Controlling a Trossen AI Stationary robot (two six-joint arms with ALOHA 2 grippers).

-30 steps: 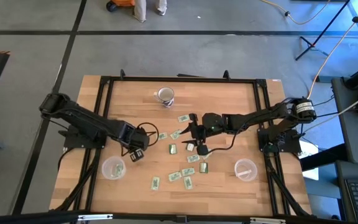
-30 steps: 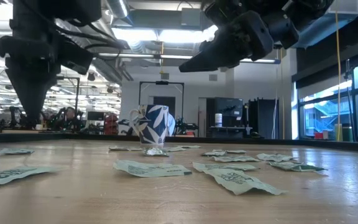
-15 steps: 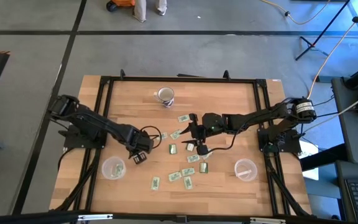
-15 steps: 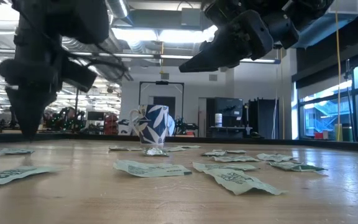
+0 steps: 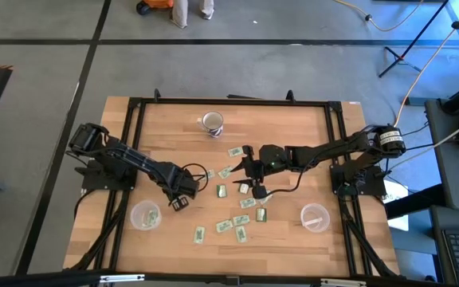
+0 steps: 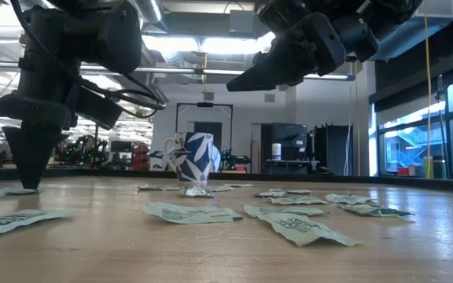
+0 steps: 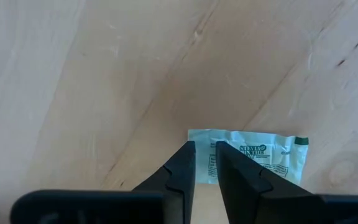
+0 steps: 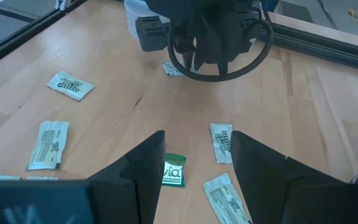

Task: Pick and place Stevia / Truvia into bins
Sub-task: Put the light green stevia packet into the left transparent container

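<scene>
The end of the Stevia packet lies flat across my left gripper's narrow gap, so next I open it wider and pinch that end (image 7: 202, 138) before I lift the packet.
Several green-and-white Stevia packets (image 5: 237, 215) lie flat around the table's middle. My left gripper (image 5: 183, 191) points down at one packet (image 7: 257, 154), also seen in the low view (image 6: 18, 191); its fingers (image 7: 205, 163) stand a narrow gap apart at that packet's end. My right gripper (image 5: 249, 177) hangs about half open well above the table (image 6: 250, 79), over a green Truvia packet (image 8: 174, 171). Two clear cups stand near the near edge, one on the left (image 5: 145, 215) and one on the right (image 5: 315, 217). My left gripper comes from above, pointing down, onto the packet's short end (image 7: 199, 138). Its tips reach the table there (image 6: 23, 185), and a strip of the packet shows in the narrow gap. The packet lies flat on the wood. I cannot tell whether the fingers have pinched it.
A white patterned mug (image 5: 212, 122) stands toward the far edge, in the low view (image 6: 191, 161) behind the packets. A black frame rail (image 5: 134, 143) runs around the table. Bare wood lies along the near edge between the cups.
My left gripper has moved a little toward the table's right and come down from above the table until its tips meet the wood at a packet. The right arm has kept still, and no packet has moved.
</scene>
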